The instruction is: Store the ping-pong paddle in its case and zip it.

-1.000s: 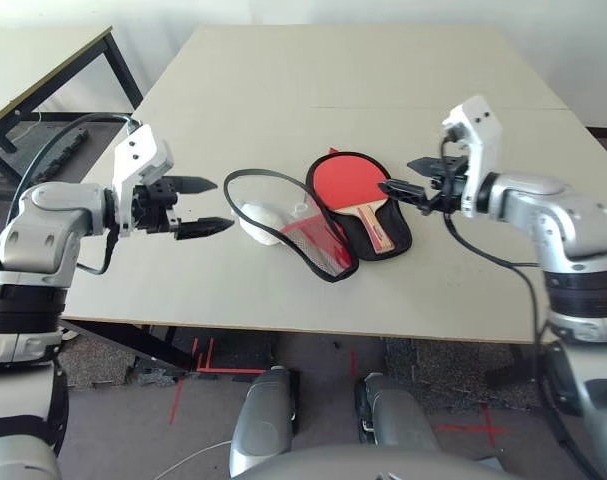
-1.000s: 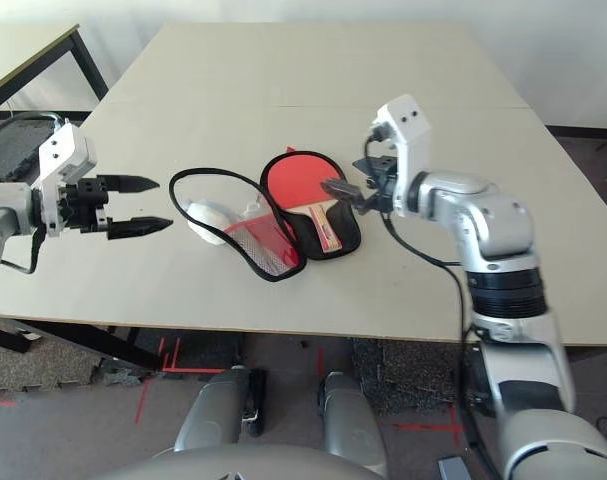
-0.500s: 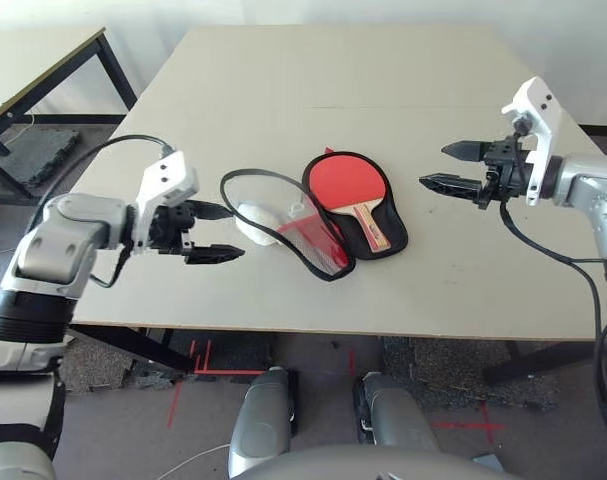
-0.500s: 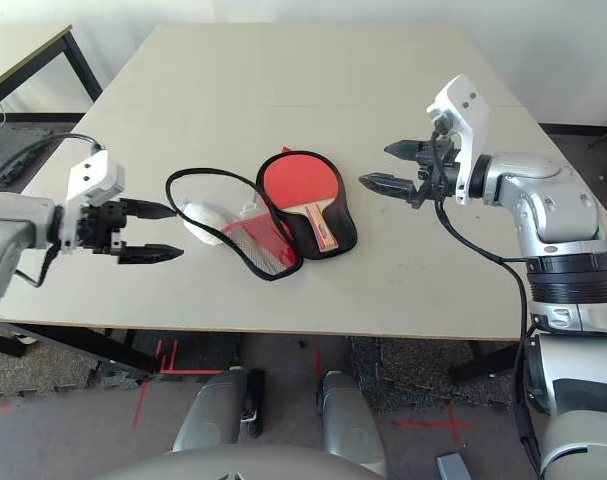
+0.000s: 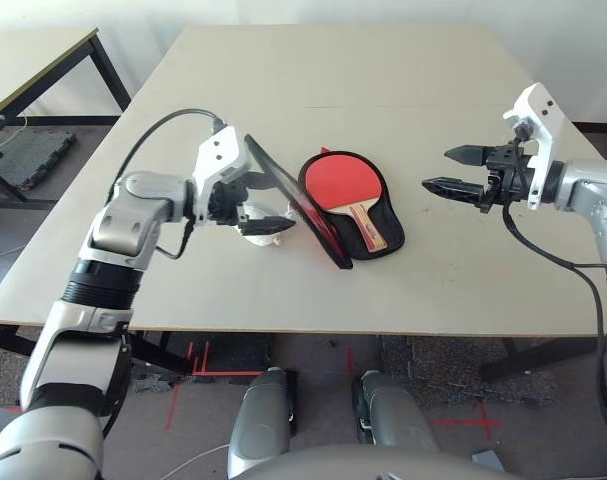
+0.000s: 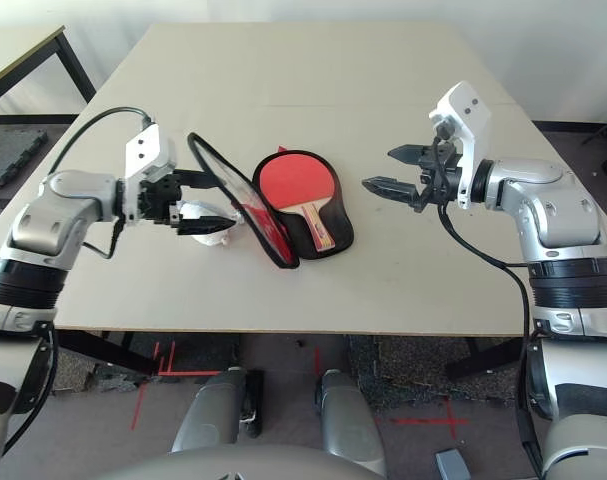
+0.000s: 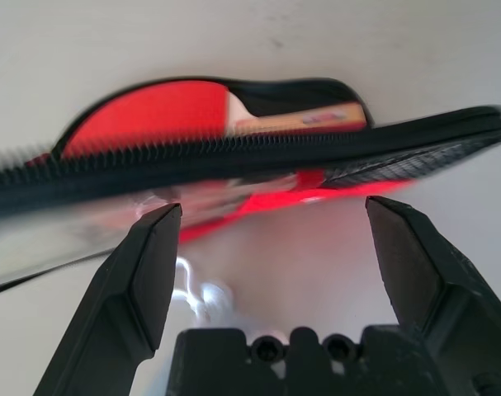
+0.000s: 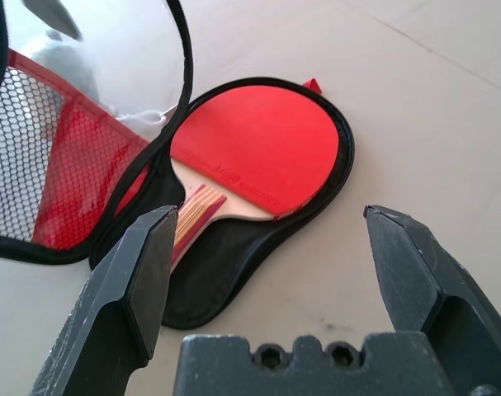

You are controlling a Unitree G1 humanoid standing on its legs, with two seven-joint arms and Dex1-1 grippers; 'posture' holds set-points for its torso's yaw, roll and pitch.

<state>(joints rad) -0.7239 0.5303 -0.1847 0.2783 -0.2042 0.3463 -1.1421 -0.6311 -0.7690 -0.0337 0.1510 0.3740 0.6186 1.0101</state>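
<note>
The near corner (image 5: 402,240) (image 8: 219,308) of the case, beside the paddle's handle and on the side away from the plush toy, will be gripped by my right gripper.
The ping-pong paddle (image 5: 347,184) lies red face up in the black half of the open case (image 5: 375,243), handle toward me. The case's other half, a red flap (image 6: 245,208) with black mesh, stands tilted on edge to the left of the paddle. My left gripper (image 6: 225,202) is open right beside that flap, its upper finger against the zipper edge (image 7: 233,153). My right gripper (image 5: 448,170) hovers open to the right of the case, apart from it. In the right wrist view the paddle (image 8: 258,144) lies ahead between the open fingers (image 8: 143,272).
A small white plush toy (image 6: 205,222) lies on the table (image 5: 383,70) under my left gripper, left of the flap. A second table (image 5: 43,60) stands at the far left.
My left gripper has moved right to the case. The mesh flap, which lay flat on the table, now stands raised on edge. My right gripper has moved right, away from the case.
</note>
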